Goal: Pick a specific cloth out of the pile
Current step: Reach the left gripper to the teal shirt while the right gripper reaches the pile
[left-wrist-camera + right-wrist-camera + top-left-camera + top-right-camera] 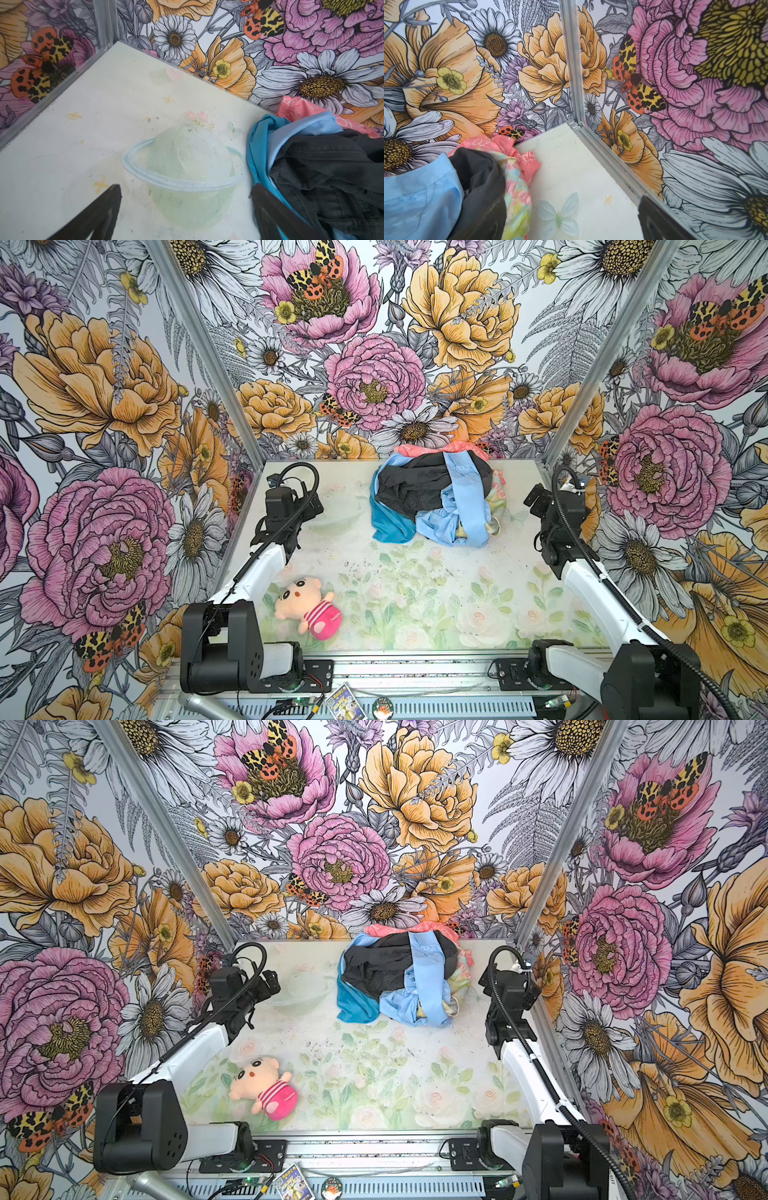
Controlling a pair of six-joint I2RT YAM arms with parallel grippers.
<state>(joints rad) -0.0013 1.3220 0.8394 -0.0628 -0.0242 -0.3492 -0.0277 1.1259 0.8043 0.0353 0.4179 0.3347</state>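
Observation:
The teal-blue cloth's near outer corner (378, 535) sticks out from under the black garment. My left gripper goes there next and closes on it.
The pile (436, 493) (403, 969) lies at the back middle of the table, against the back wall. On top is a black denim garment (419, 485) with a pale sky-blue one (465, 497) draped over it; coral-pink fabric (508, 145) and pale floral fabric (517, 197) show behind and at its right. The teal-blue cloth (390, 522) (355, 1006) (255, 145) sticks out from under the pile's left side onto the table. My left gripper (316, 506) (185, 189) is open and empty just left of the cloth. At the pile's right, my right gripper (534, 497) (566, 203) is open and empty.
A plush doll (305, 608) in a pink striped shirt lies at the front left of the table. Flower-printed walls close in the left, back and right sides. A metal tube, a card (203, 705) and a round badge are at the front rail.

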